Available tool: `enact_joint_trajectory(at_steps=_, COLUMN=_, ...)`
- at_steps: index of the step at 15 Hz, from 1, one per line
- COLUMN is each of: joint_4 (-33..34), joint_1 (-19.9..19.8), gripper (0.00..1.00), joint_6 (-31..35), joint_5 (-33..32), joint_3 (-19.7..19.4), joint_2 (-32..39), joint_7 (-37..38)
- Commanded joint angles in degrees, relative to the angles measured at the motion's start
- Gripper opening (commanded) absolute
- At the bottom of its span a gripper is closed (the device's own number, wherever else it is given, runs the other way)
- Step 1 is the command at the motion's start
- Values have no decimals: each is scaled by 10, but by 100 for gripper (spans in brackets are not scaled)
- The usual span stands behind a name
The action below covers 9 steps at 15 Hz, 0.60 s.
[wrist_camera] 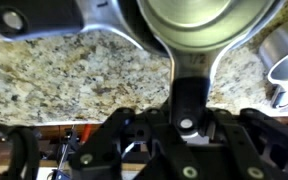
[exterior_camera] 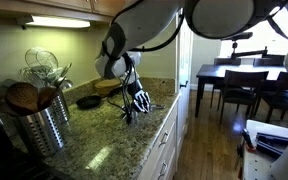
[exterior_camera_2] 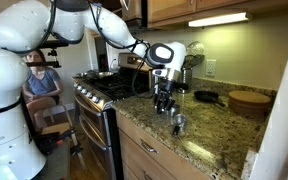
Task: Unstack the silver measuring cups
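Note:
The handle of the silver measuring cup tilts up in my gripper over the larger cup, so I will open, let the upper cup settle flatter and grip its handle (wrist_camera: 188, 108) again.
In the wrist view a silver measuring cup (wrist_camera: 199, 20) fills the top centre, and its flat handle (wrist_camera: 189, 75) runs down between my fingers. My gripper (wrist_camera: 187, 112) is shut on that handle. A second silver cup (wrist_camera: 287, 55) stands on the granite at the right edge. Another silver cup's black handle with a hole (wrist_camera: 44, 18) in its end lies at the top left. In both exterior views the gripper (exterior_camera: 134, 108) (exterior_camera_2: 164, 104) points down at the countertop. A small silver cup (exterior_camera_2: 179, 124) sits just beside it.
A ribbed steel utensil canister (exterior_camera: 44, 125) with wooden spoons and whisks stands on the granite counter (exterior_camera: 104, 145). A black pan (exterior_camera_2: 210, 97) and a round wooden board (exterior_camera_2: 249, 100) lie behind the gripper. A stove (exterior_camera_2: 99, 92) adjoins the counter.

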Motion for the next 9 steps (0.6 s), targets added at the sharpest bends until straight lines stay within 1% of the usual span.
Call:
enact_joint_trajectory(at_steps=1, joint_4=-14, joint_1=18, gripper=6, joint_6=13, joint_5=15, joint_3=-18, joint_2=3, joint_7=0)
enact_joint_trajectory(at_steps=5, joint_4=-13, joint_1=19, gripper=6, joint_6=13, joint_5=11, joint_3=-18, joint_2=2, joint_7=0)
enact_joint_trajectory(at_steps=6, joint_4=-13, joint_1=20, gripper=19, joint_6=13, joint_5=11, joint_3=-19, joint_2=2, joint_7=0)
enact_joint_trajectory(at_steps=7, joint_4=-12, joint_1=18, gripper=36, joint_6=12, joint_5=12, joint_3=-18, joint_2=1, joint_7=0)
enact_joint_trajectory(at_steps=9, joint_4=-11, joint_1=18, gripper=47, joint_6=11, joint_5=10, joint_3=-19, joint_2=0, joint_7=0)
